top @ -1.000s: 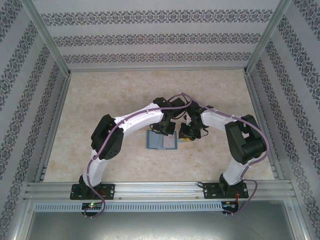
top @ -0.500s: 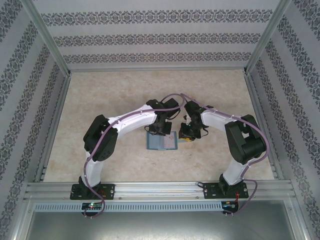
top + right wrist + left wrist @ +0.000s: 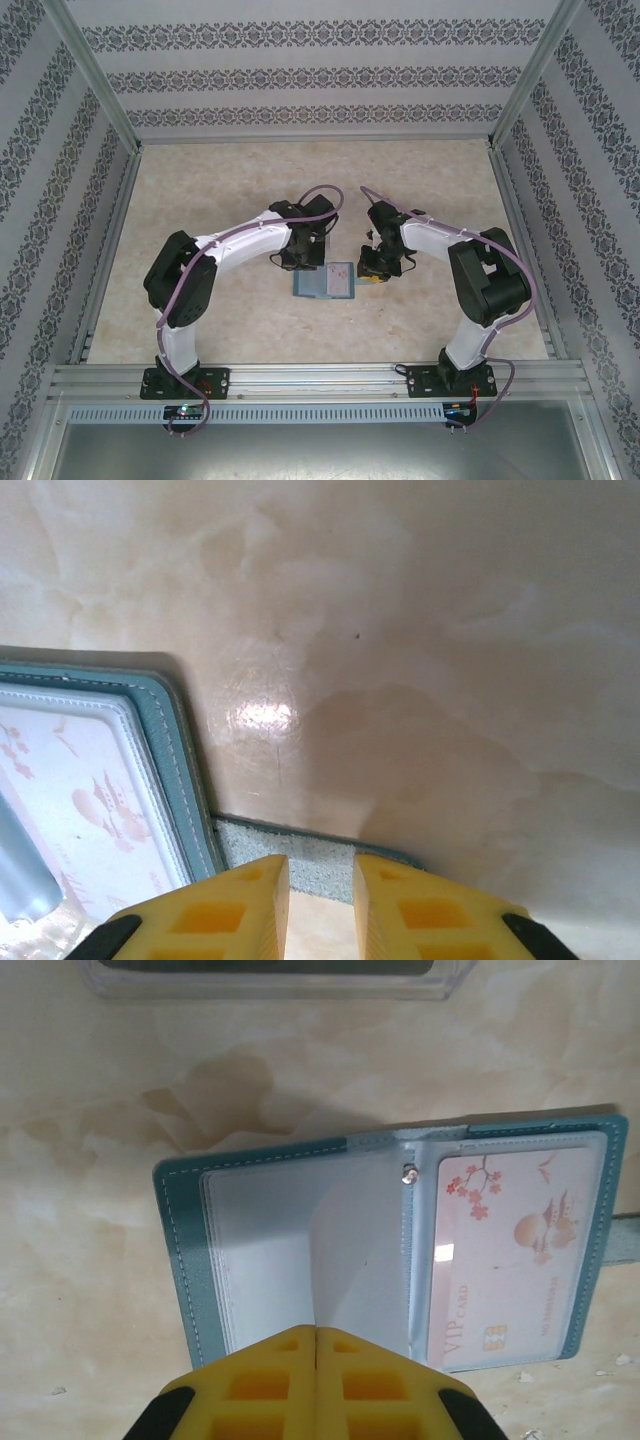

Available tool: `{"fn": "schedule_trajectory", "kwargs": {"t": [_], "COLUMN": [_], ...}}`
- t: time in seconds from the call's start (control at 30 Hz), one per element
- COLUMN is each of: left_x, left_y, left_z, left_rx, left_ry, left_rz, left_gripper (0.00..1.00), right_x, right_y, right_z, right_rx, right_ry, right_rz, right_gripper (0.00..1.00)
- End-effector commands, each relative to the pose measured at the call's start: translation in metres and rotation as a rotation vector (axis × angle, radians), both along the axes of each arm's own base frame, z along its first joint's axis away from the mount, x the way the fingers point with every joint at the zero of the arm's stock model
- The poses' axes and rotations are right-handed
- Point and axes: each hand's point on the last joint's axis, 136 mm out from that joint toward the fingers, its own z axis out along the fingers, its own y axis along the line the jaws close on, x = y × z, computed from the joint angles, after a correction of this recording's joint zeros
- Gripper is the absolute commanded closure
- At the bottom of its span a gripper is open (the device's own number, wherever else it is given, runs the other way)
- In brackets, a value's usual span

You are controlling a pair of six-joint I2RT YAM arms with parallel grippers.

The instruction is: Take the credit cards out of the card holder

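The clear sleeve leaf is lying flat on the left half of the holder, so I need to open my left gripper, move it to the holder's left edge, take the leaf there and sweep it over the VIP credit card point(image 3: 508, 1255).
The teal card holder point(image 3: 180, 1260) point(image 3: 312, 284) lies open flat on the table. A pink VIP credit card point(image 3: 510, 1255) point(image 3: 80, 810) sits in its right-hand clear pocket. My left gripper point(image 3: 318, 1332) point(image 3: 305, 262) is shut over the holder's near edge, and the free edge of a clear sleeve leaf point(image 3: 365, 1250) rises right into the seam between its yellow fingers. My right gripper point(image 3: 320, 865) point(image 3: 372, 278) stands at the holder's right side, its fingers a little apart over the holder's strap tab point(image 3: 320, 842).
A clear plastic tray point(image 3: 270, 985) with something dark inside stands just beyond the card holder. Aluminium frame rails point(image 3: 320, 378) and patterned walls point(image 3: 320, 80) enclose the marble-look table point(image 3: 200, 190).
The left arm has swung left, its elbow moving outward and lower, and its gripper has shifted left over the holder. The right arm has stayed still.
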Motion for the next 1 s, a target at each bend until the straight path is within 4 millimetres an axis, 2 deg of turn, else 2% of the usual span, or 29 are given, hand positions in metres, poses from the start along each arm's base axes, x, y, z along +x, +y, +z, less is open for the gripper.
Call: {"fn": "schedule_trajectory", "kwargs": {"t": [0.0,0.2,0.53,0.73,0.87,0.97], "left_x": [0.004,-0.001,-0.003,-0.005,-0.002,0.001], "left_y": [-0.003,0.007,0.051,0.058,0.061,0.064], "left_z": [0.007,-0.001,-0.022,-0.034,-0.025,-0.011], "left_rx": [-0.065,-0.058,0.128,0.174,0.189,0.199], "left_ry": [-0.011,0.002,0.004,0.036,0.009,-0.021], "left_rz": [0.027,0.045,0.029,0.006,0.001,-0.004], "left_gripper": [0.95,0.95,0.95,0.89,0.78,0.76], "right_x": [-0.003,-0.005,-0.005,-0.005,-0.004,-0.003], "right_y": [-0.002,-0.002,-0.002,0.0,0.002,0.003], "right_z": [-0.005,-0.005,-0.002,0.0,0.004,0.01], "right_rx": [-0.04,-0.044,-0.046,-0.043,-0.038,-0.034], "right_ry": [0.02,0.021,0.018,0.014,0.004,-0.008], "right_rz": [0.013,0.015,0.015,0.015,0.015,0.015], "right_gripper": [0.75,0.75,0.75,0.75,0.75,0.75]}}
